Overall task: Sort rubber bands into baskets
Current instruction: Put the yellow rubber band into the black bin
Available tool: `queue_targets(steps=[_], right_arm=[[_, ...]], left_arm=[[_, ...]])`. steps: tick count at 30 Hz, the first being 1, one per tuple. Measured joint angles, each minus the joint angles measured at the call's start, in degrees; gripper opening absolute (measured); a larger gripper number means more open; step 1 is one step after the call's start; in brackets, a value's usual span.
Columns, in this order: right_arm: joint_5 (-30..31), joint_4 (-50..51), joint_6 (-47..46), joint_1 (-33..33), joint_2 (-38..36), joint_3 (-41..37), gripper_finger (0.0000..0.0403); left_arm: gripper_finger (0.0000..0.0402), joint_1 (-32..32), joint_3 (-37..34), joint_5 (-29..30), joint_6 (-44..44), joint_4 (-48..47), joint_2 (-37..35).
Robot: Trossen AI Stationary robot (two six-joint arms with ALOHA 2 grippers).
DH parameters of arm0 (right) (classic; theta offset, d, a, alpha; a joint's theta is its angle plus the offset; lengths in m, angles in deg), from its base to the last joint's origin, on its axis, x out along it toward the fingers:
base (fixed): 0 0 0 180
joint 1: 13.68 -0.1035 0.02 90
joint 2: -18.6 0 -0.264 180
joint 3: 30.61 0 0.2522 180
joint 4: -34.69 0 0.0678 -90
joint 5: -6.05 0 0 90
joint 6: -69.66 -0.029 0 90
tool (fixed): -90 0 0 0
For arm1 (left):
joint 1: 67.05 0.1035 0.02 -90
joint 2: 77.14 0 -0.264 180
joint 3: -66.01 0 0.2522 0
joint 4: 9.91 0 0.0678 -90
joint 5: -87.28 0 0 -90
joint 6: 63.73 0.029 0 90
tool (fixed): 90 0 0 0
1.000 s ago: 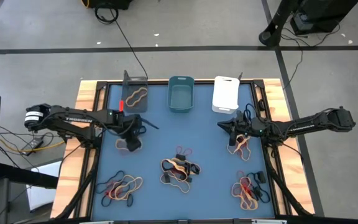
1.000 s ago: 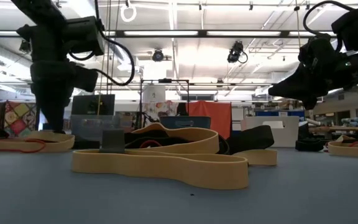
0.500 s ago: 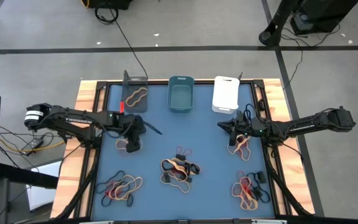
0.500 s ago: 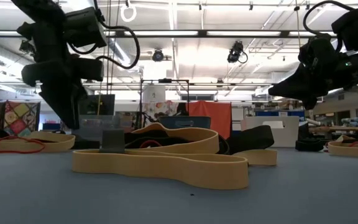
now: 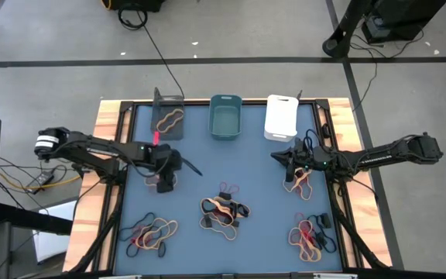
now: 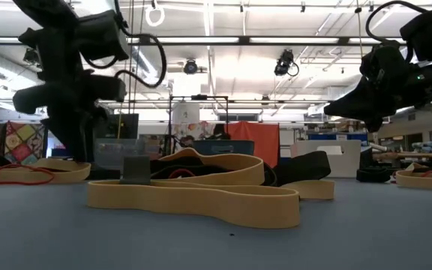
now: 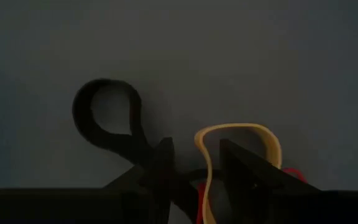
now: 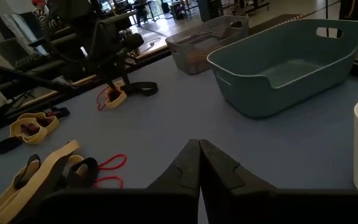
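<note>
I see the black band crossing the tan band between my left gripper's fingers, so I need to pinch just the tan band's strand (image 7: 205, 153) and free it from the black band.
My left gripper (image 5: 165, 180) points down over a small pile at the table's left. The pile holds a tan rubber band (image 7: 238, 132), a black one (image 7: 104, 112) and a red one (image 7: 293, 177). The gripper (image 7: 194, 158) is open, with one strand of the tan band running between its fingers. My right gripper (image 5: 279, 158) hovers shut and bare at the right, clear of the table. Along the far edge stand the dark grey basket (image 5: 169, 120) with a tan band inside, the teal basket (image 5: 225, 118) and the white basket (image 5: 280, 116). My left gripper comes from above, its fingers (image 7: 244, 165) on either side of one strand of the tan band (image 7: 205, 168), which lies on the table. The black band's near end runs up against the other finger. I cannot tell whether either finger touches a band.
More piles of rubber bands lie at the middle (image 5: 223, 209), near left (image 5: 152, 232), near right (image 5: 310, 235) and under my right arm (image 5: 302, 183). A raised frame (image 5: 122, 155) borders the blue table top.
My left gripper has rolled about its own axis and shifted a little toward the table's right and near edges, staying low over the pile. The black band beside it has stayed where it was.
</note>
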Motion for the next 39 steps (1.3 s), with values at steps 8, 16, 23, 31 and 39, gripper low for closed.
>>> queue_targets(steps=[8,16,23,31,39], right_arm=[[0.0,0.0,0.0,0.0,0.0,0.0,0.0022],[0.0,0.0,0.3,0.0,0.0,0.0,0.0010],[0.0,0.2,0.1,0.0,0.0,0.0,0.0018],[-0.1,0.7,0.3,0.0,0.0,0.0,0.0012],[-0.3,1.4,-0.1,0.0,0.0,0.0,0.0012]], left_arm=[[0.0128,0.0,0.0,0.6,-0.3,0.1,4.3],[0.0012,0.0,0.1,-1.8,-1.6,0.7,4.3],[0.0007,-0.1,5.4,-3.6,-4.1,-4.1,4.3],[0.0005,-0.7,17.1,0.9,-4.9,-14.4,4.3],[0.0005,1.5,26.7,11.7,-6.8,-21.4,4.2]])
